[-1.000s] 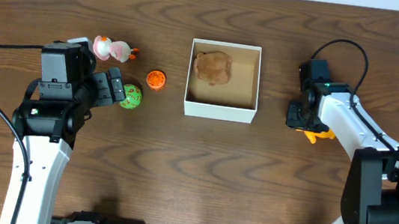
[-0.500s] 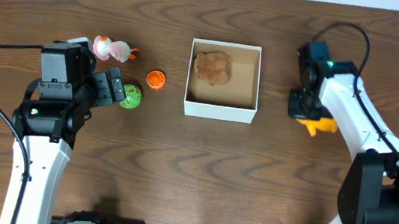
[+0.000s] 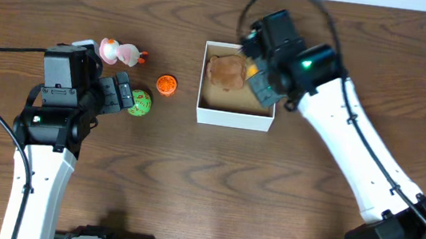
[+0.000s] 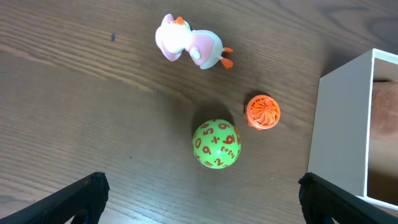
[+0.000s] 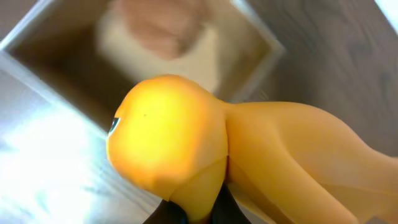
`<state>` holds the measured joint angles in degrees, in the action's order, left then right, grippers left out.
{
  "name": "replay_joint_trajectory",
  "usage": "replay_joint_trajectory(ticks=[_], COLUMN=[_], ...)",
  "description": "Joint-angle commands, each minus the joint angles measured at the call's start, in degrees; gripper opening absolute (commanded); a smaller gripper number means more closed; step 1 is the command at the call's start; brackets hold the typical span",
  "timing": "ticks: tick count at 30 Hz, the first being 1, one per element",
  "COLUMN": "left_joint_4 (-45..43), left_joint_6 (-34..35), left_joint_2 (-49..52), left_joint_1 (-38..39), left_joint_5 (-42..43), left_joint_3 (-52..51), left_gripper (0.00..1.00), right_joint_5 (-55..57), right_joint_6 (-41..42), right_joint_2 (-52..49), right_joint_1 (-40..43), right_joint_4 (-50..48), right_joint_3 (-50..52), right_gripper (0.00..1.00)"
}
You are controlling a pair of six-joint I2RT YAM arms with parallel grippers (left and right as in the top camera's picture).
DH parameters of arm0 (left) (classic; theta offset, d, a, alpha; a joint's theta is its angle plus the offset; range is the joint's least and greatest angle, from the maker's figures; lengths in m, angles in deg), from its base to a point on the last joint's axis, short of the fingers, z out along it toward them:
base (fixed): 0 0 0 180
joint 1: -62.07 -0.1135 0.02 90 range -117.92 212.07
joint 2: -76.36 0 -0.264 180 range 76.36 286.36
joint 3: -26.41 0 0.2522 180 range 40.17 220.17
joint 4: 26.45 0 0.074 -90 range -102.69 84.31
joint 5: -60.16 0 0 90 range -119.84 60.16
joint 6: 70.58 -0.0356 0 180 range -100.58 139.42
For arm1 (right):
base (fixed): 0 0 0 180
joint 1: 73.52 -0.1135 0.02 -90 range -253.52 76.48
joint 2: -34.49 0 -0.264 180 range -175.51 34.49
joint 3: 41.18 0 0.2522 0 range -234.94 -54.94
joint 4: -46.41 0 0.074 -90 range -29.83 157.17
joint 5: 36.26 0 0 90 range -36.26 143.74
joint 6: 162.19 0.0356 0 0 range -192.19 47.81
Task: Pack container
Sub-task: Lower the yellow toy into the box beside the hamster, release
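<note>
I need to release the yellow toy with my right gripper on the container's tan bottom beside the brown soft toy (image 3: 258, 101). The yellow toy is still held over the container.
The container (image 3: 234, 120) is a square white-walled box with a tan inside, at the table's middle; a brown soft toy (image 3: 226, 71) lies in its far left corner. My right gripper (image 3: 256, 78) is over the container's right part, shut on a yellow toy (image 5: 186, 143) that fills the right wrist view, with the container (image 5: 268, 38) and the brown toy (image 5: 158, 25) blurred below it. My left gripper (image 3: 123, 93) is open and empty, just left of a green numbered ball (image 3: 140, 103). In the left wrist view the ball (image 4: 216, 144) lies ahead of the open fingers (image 4: 202, 193).
An orange ridged ball (image 3: 167, 85) sits between the green ball and the container and also shows in the left wrist view (image 4: 262, 111). A pink and white duck toy (image 3: 118, 51) lies behind the left gripper and also shows in the left wrist view (image 4: 189, 48).
My right arm has swung left from the table's right side, carrying the yellow toy up and over the container. The left arm and the small toys have not moved.
</note>
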<state>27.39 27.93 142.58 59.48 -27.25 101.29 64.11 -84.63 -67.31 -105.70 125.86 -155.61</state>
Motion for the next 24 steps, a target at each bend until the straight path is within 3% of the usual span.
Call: replay_joint_trajectory(ticks=[1, 7, 13, 24], left_joint_4=[0.0, 0.0, 0.0, 0.0], left_joint_6=[-1.0, -1.0, -1.0, -1.0], left_joint_2=[-0.1, -0.1, -0.1, -0.1], left_joint_1=[-0.3, -0.3, -0.3, -0.3], left_joint_5=[-0.5, -0.5, -0.5, -0.5], left_joint_3=[1.2, 1.2, 1.2, 1.2], left_gripper=[0.98, 0.98, 0.98, 0.98], right_joint_5=[-2.6, -3.5, -8.5, -12.6], right_joint_6=[-16.5, -26.5, -46.5, -58.8], right_joint_2=[0.0, -0.7, -0.9, -1.0], right_joint_1=[-2.6, -2.2, 0.5, 6.2], right_joint_4=[-0.5, -2.4, -4.1, -17.7], right_joint_3=[0.0, 3.5, 8.4, 16.0], right_gripper=[0.01, 0.01, 0.01, 0.01])
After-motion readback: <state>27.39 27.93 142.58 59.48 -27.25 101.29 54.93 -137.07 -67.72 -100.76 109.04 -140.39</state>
